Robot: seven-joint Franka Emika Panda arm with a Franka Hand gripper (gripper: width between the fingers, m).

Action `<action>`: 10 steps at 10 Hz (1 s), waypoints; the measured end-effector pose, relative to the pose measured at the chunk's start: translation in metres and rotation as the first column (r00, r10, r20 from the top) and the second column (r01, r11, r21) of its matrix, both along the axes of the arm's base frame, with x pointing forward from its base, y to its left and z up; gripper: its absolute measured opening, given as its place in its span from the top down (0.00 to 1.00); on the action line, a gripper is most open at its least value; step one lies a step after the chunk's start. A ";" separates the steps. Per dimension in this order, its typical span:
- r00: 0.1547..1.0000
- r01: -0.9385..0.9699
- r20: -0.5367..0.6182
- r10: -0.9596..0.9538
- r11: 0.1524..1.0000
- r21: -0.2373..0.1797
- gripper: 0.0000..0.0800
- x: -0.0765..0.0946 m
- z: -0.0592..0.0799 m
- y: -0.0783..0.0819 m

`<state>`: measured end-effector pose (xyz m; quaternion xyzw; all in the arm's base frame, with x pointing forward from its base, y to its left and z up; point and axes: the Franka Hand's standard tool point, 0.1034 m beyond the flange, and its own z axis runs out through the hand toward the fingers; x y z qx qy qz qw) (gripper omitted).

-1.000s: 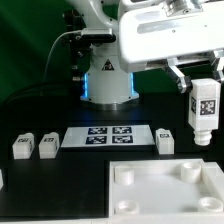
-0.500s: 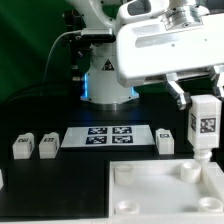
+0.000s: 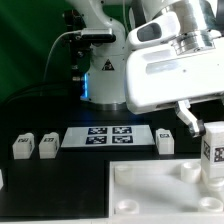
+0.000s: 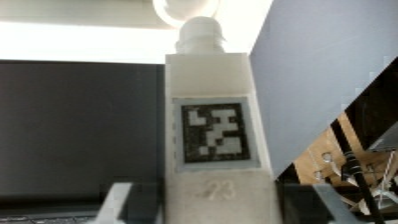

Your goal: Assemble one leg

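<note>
Next, I release the white leg in the white tray's near corner socket (image 3: 211,204) (image 4: 183,9), which is just under the leg.
My gripper (image 3: 212,135) is shut on a white leg (image 3: 213,152) with a black-and-white tag and holds it upright at the exterior view's right edge. The leg hangs just over the far right corner of the large white square tray (image 3: 150,192), near its round corner socket (image 3: 190,169). In the wrist view the leg (image 4: 214,130) fills the middle, tag facing the camera, its rounded tip pointing away, with the fingers (image 4: 125,203) at its sides. Three more legs lie on the table: two at the left (image 3: 22,146) (image 3: 47,146) and one right of the marker board (image 3: 166,140).
The marker board (image 3: 109,137) lies flat behind the tray. The robot base (image 3: 105,80) stands at the back centre, with cables at its left. The arm's large white body (image 3: 170,70) looms over the right half.
The gripper has moved down and toward the exterior view's right with the leg, bringing it from above the table to just over the tray's far right corner.
</note>
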<state>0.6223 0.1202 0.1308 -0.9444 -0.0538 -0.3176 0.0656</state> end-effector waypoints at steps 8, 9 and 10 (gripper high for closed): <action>1.000 0.001 -0.017 -0.001 1.000 -0.001 0.63 -0.005 -0.026 -0.001; 1.000 0.002 -0.010 -0.002 1.000 -0.001 0.63 -0.004 -0.026 -0.002; 1.000 0.003 -0.006 -0.003 1.000 -0.001 0.63 -0.004 -0.027 -0.002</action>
